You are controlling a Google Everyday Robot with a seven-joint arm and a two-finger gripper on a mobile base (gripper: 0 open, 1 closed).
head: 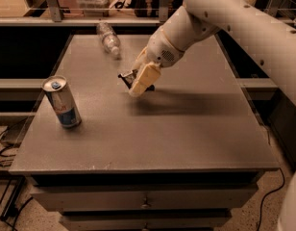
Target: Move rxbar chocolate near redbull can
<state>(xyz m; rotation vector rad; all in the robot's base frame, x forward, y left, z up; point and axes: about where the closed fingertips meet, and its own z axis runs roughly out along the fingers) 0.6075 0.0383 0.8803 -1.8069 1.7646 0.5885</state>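
Note:
My gripper is going to release the rxbar chocolate on the grey table [91,119] beside the redbull can, on its side facing the middle of the table.
The redbull can [62,102], silver and blue with a blue pull tab, stands upright near the left edge of the grey table [186,134]. My gripper [136,83] hangs over the middle of the table, to the right of the can and well apart from it. It is shut on the rxbar chocolate [127,77], a small black packet whose end sticks out to the left of the cream fingers [144,78]. The packet is held a little above the table top.
A clear plastic bottle [109,39] lies on its side at the back left of the table. The white arm [225,13] reaches in from the upper right. Drawers sit below the table's front edge, and cables lie on the floor at the left.

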